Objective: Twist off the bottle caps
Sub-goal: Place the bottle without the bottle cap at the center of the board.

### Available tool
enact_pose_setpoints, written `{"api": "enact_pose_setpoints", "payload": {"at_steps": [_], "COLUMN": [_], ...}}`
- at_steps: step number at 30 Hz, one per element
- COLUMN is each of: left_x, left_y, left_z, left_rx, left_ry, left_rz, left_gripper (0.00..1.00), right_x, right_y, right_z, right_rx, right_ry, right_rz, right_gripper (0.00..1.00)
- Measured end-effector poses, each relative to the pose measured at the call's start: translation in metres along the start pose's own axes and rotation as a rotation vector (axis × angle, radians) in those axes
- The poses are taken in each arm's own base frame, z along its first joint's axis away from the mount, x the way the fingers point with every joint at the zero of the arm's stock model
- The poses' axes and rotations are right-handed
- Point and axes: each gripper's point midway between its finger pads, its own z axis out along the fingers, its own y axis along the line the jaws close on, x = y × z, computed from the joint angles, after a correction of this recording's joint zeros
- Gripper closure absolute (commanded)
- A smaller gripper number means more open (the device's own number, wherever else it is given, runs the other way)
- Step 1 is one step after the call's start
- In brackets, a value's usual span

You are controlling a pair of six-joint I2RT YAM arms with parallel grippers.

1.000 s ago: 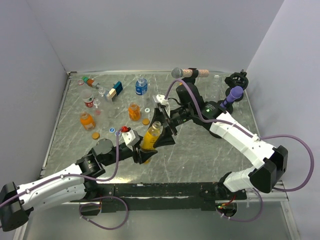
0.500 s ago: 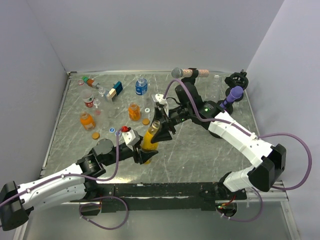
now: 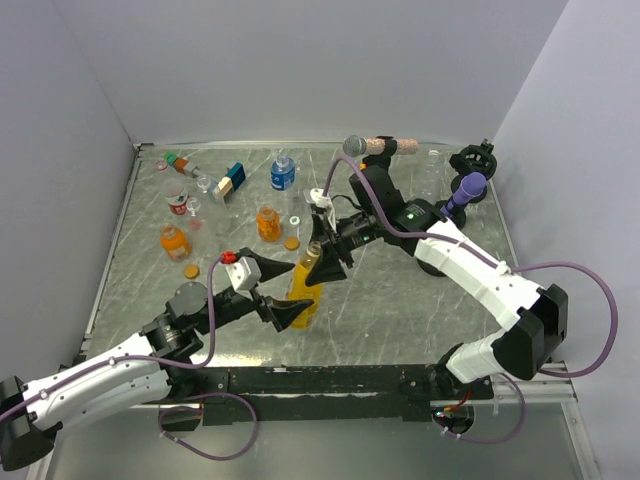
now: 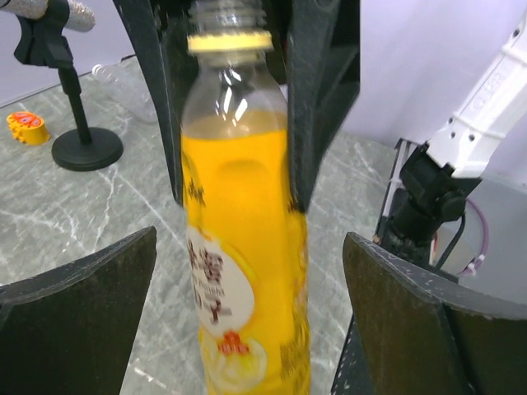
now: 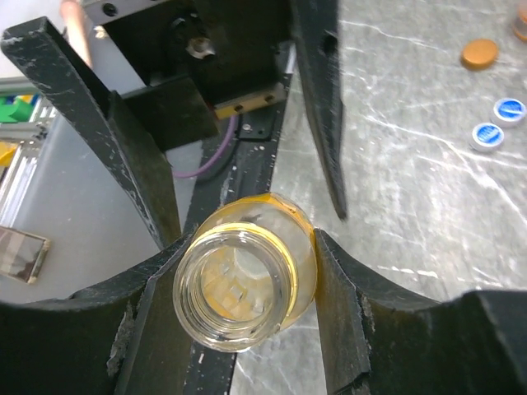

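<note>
Next, the right gripper sets the yellow bottle on the table (image 3: 320, 239) beside the neighbouring orange and white caps.
A tall yellow bottle (image 3: 304, 287) is held tilted in the air over the middle of the table, its mouth open with no cap on it (image 5: 235, 290). My right gripper (image 3: 322, 252) is shut on the bottle's shoulder just below the neck, a finger pressed on each side (image 5: 342, 317). My left gripper (image 4: 251, 239) is open, its two fingers (image 4: 395, 313) standing wide on either side of the bottle's lower body (image 4: 247, 271) without touching it. Loose bottle caps lie on the table: an orange one (image 5: 480, 53) and two blue-and-white ones (image 5: 509, 109).
Toward the back left stand a clear bottle with a blue label (image 3: 283, 173), two squat orange bottles (image 3: 268, 222) (image 3: 173, 240), a clear bottle with a red label (image 3: 179, 205) and toy blocks (image 3: 230, 182). Microphones on stands (image 3: 465, 190) are at the back right.
My right gripper has closed on the yellow bottle's shoulder. My left gripper has then opened wide and let go of the bottle's body, and the left arm has drawn back a little.
</note>
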Motion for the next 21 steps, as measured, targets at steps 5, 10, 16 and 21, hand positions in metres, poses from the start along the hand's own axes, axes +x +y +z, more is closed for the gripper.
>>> {"api": "enact_pose_setpoints", "payload": {"at_steps": [5,10,16,21], "left_x": [0.009,0.006,0.005,0.018], "left_y": [0.005,0.015,0.028,0.041], "left_z": [-0.01,-0.021,-0.035,-0.043], "left_rx": [-0.027,-0.077,-0.139,-0.185], "left_ry": [0.051,0.113,0.185,0.236], "left_rz": [0.039,0.117,0.219,0.268], "left_gripper": [0.03,0.03,0.03,0.03], "right_x": [0.003,0.002,-0.009,-0.008], "right_y": [-0.016,-0.036,-0.064,-0.09], "right_z": [-0.011,-0.028,-0.048,-0.054], "right_rx": [0.066,0.172,0.304,0.384], "right_ry": [0.005,0.021,0.038,0.086], "right_rz": [0.006,-0.005,-0.059,-0.071], "right_gripper": [0.72,0.73,0.76,0.77]}}
